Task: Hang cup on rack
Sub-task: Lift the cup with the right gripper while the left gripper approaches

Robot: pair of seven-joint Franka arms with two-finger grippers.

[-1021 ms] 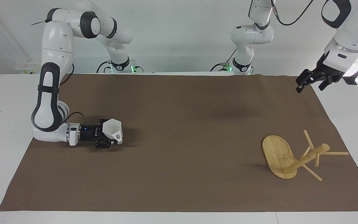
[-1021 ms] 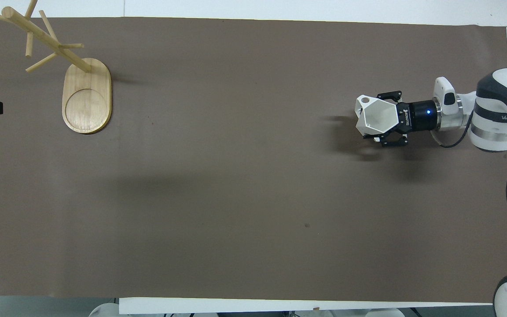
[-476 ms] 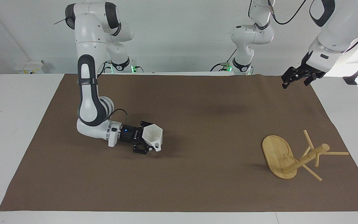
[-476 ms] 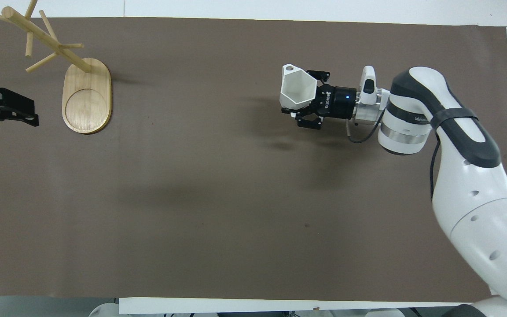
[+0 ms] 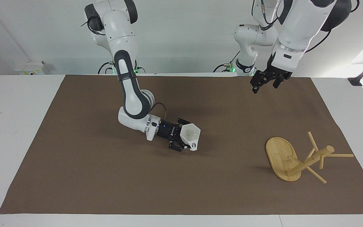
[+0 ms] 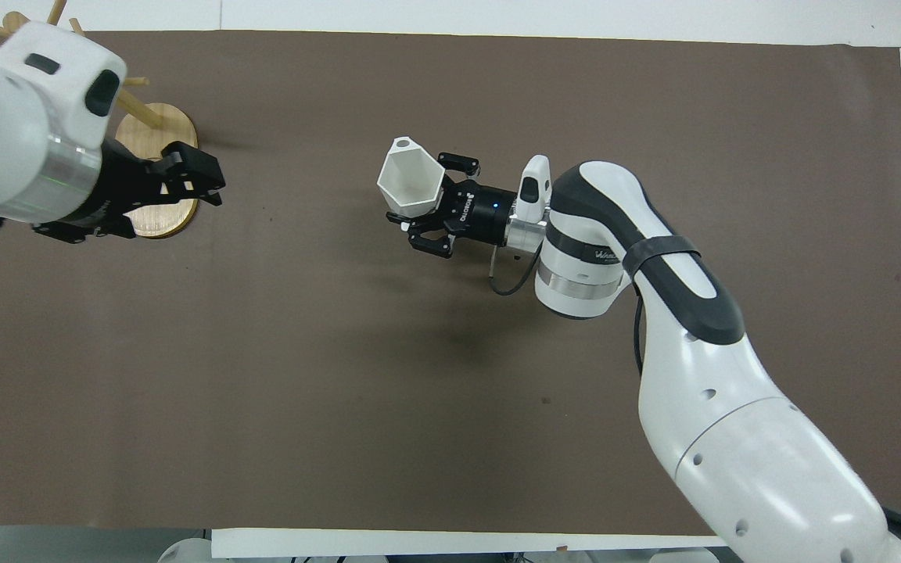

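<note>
The robot's left gripper needs to next move to the white faceted cup and close on the cup's side [image 6: 384, 180] opposite the right gripper.
My right gripper [image 5: 184, 139] is shut on the white faceted cup [image 5: 190, 133] and holds it a little above the middle of the mat, mouth up, handle on its farther end. It also shows in the overhead view: gripper [image 6: 432, 206], cup [image 6: 410, 181]. The bamboo rack [image 5: 307, 161] stands on its oval base [image 5: 279, 153] toward the left arm's end of the table. My left gripper [image 5: 264, 83] is open, empty and raised well above the mat, apart from the rack. In the overhead view the left gripper [image 6: 194, 173] covers part of the rack's base [image 6: 147, 130].
A brown mat [image 5: 106, 176] covers most of the white table [image 5: 17, 126]. Nothing else lies on the mat [image 6: 341, 391].
My right arm has carried the cup from the right arm's end of the table to the middle of the mat. My left gripper has swung inward over the mat.
</note>
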